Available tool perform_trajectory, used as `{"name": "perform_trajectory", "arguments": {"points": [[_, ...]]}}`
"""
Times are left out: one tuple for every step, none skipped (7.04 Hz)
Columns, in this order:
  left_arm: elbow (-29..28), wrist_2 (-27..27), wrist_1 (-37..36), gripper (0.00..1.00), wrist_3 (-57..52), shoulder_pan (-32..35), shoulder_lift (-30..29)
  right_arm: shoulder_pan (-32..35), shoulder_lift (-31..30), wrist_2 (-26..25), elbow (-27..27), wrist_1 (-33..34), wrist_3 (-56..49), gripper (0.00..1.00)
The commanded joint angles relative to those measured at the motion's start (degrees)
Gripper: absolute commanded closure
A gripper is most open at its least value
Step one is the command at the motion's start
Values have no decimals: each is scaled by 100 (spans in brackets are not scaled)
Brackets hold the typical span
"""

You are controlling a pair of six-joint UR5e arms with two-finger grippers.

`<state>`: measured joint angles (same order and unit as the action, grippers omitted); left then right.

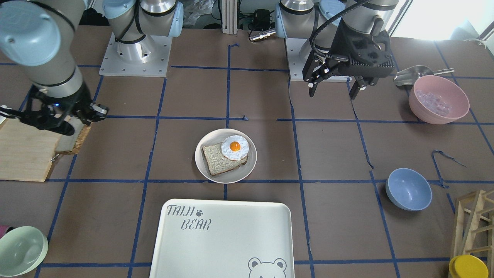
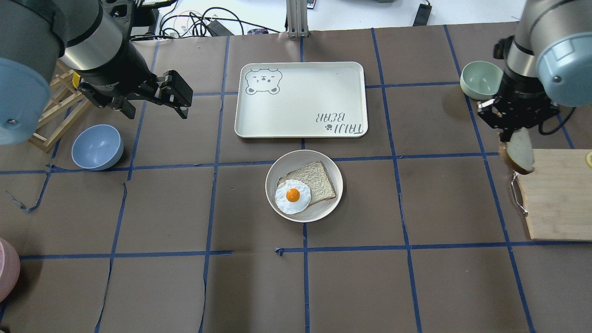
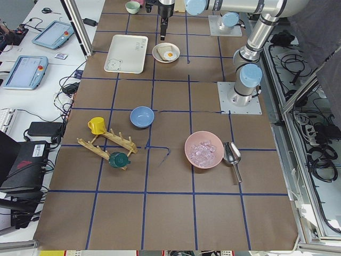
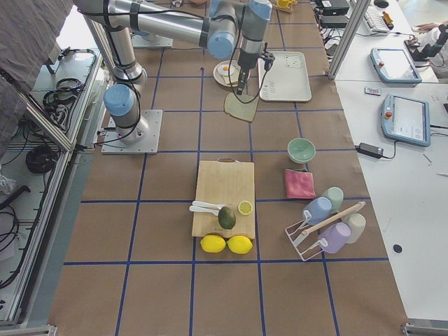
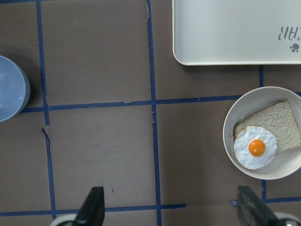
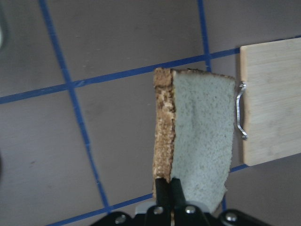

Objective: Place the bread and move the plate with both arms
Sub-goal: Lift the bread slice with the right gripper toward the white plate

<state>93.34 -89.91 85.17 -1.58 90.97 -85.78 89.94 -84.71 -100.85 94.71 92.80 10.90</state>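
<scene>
Next, my right gripper sets the bread down in the plate, on the flat slice and about half of the fried egg [image 1: 225, 153].
My right gripper [image 2: 508, 137] is shut on the bread [image 2: 519, 155], a pale slice with a brown crust. It holds the bread on edge above the table, by the cutting board's left end. The right wrist view shows the closed fingers [image 6: 167, 187] pinching the bread [image 6: 202, 136] at its crust side. The plate [image 2: 305, 216] sits at the table's middle and carries a flat square slice [image 2: 319, 178] and a fried egg [image 2: 292, 196]. My left gripper [image 2: 178, 99] is open and empty, raised well to the left of the plate [image 5: 282, 167].
The white "TAIJI BEAR" tray [image 2: 300, 99] lies just beyond the plate. A wooden cutting board [image 2: 559, 199] is at the right edge, with a green bowl [image 2: 481, 79] behind my right gripper. A blue bowl [image 2: 97, 147] and a wooden rack [image 2: 55, 111] are at the left. A pink bowl [image 1: 439, 99] stands near the left arm's base.
</scene>
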Motion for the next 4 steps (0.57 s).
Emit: {"name": "perform_trajectory", "arguments": {"points": [[9,0,0,0,0,0,0,1521,268,635,-128,323,1347,100],[0,0,0,0,0,0,0,2206,523,636,-128,761,1823,100],[0,0,0,0,0,0,0,2587,760,636,-76,1157,2289,100],[0,-9,0,0,0,0,0,2782,998,636,-67,1326,2494,100]]}}
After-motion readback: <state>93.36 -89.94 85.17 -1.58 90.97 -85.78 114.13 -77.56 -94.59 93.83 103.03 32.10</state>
